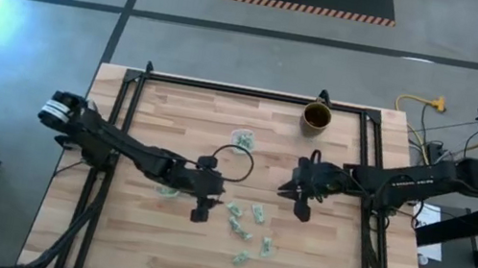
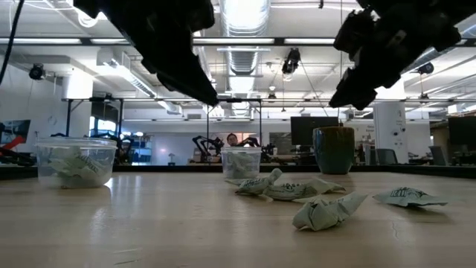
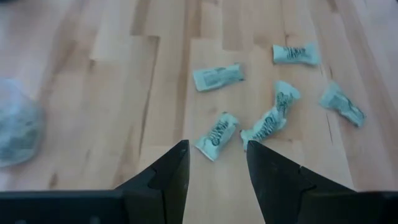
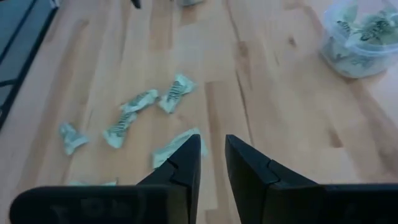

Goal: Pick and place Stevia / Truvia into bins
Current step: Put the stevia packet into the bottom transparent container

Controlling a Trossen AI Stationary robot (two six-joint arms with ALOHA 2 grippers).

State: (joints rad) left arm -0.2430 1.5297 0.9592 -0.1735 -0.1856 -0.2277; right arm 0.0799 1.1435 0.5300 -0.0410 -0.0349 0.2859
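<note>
The near half of the sachet (image 1: 231, 210) (image 3: 212, 143) closest to my left gripper's fingers, beside the long twisted sachet, will be grabbed by that gripper.
Several pale green and white sachets (image 1: 243, 224) lie loose on the wooden table, right of centre toward the near edge. One clear cup (image 1: 241, 139) with sachets in it stands mid-table. A second clear cup (image 2: 74, 161), also filled, stands by the left arm. My left gripper (image 3: 216, 160) hovers open above the table, with one sachet (image 3: 216, 135) just beyond its fingertips. My right gripper (image 4: 212, 144) hangs over the table right of the pile. Its fingers are a narrow gap apart with nothing between them. A sachet (image 4: 173, 148) lies beside one finger.
A brown opaque mug (image 1: 317, 118) stands near the table's far edge, right of centre. Black frame rails (image 1: 133, 97) run along the left, right and far sides of the table. Bare wood lies along the near edge.
</note>
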